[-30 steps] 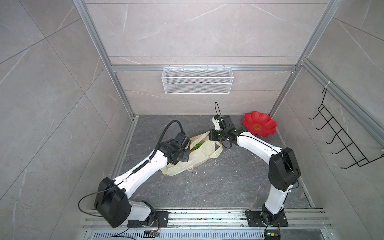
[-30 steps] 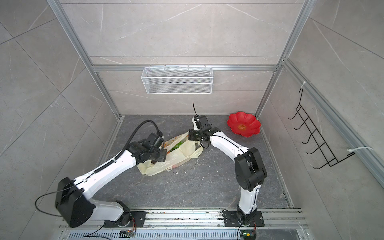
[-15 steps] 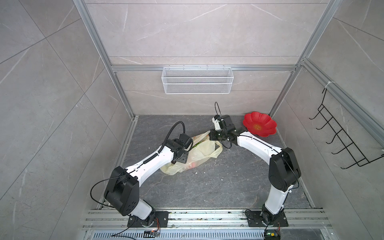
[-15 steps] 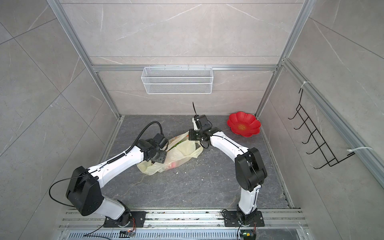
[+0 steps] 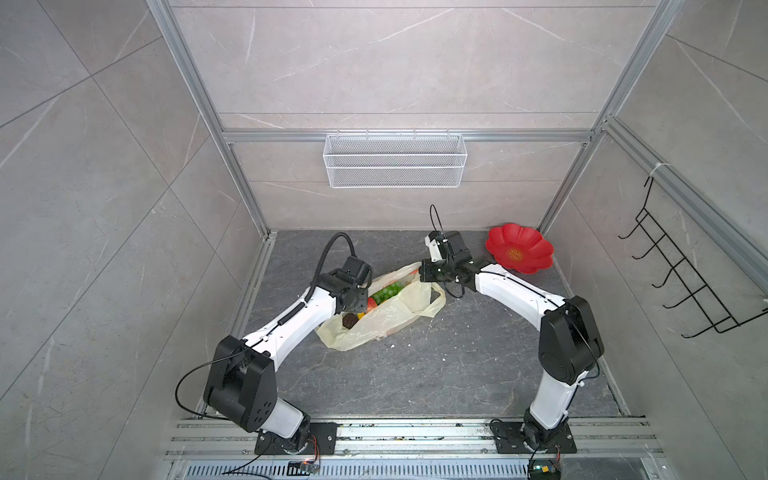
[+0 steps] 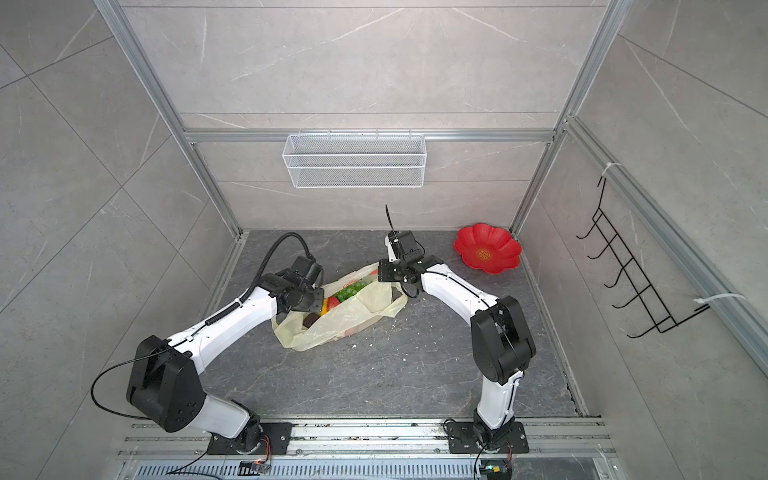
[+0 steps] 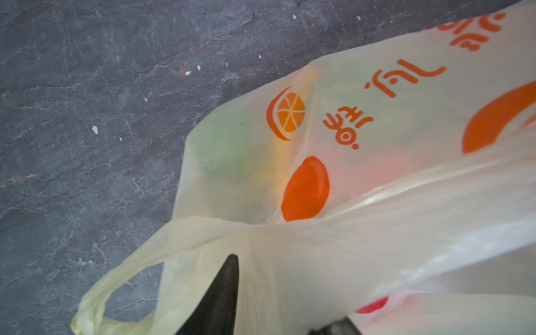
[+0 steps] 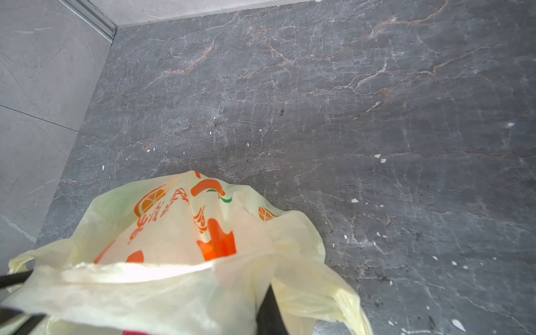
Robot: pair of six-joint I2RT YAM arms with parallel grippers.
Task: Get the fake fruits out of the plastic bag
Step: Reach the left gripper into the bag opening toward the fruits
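Observation:
The robot's right gripper should release the bag's far rim by the back wall below the white wire basket (image 5: 382, 243). The bag now lies mid-floor.
The plastic bag (image 5: 386, 328) (image 6: 345, 322) lies mid-floor, its mouth gaping. Inside show green grapes (image 5: 386, 291) (image 6: 351, 291), a red fruit (image 5: 371, 304) and a dark brown one (image 5: 350, 321) (image 6: 311, 321). My left gripper (image 5: 360, 305) (image 6: 318, 305) is at the mouth's left rim. In the left wrist view its fingers (image 7: 226, 290) stand apart, with bag film (image 7: 377, 145) between them and a red fruit (image 7: 372, 306) close by. A green fruit (image 7: 223, 150) shows through the film. My right gripper (image 5: 423, 276) (image 6: 381, 274) (image 8: 268, 293) is shut on the bag's far rim (image 8: 174, 232).
A red flower-shaped plate (image 5: 519, 249) (image 6: 487, 248) sits in the back right corner. A white wire basket (image 5: 395, 166) hangs on the back wall and a black hook rack (image 5: 681, 286) on the right wall. White crumbs dot the dark stone floor.
My left gripper has shifted a little left and back, toward the bag's left rim, and its jaws have narrowed. The bag's mouth gapes wider and shows more fruit. The right arm has held still.

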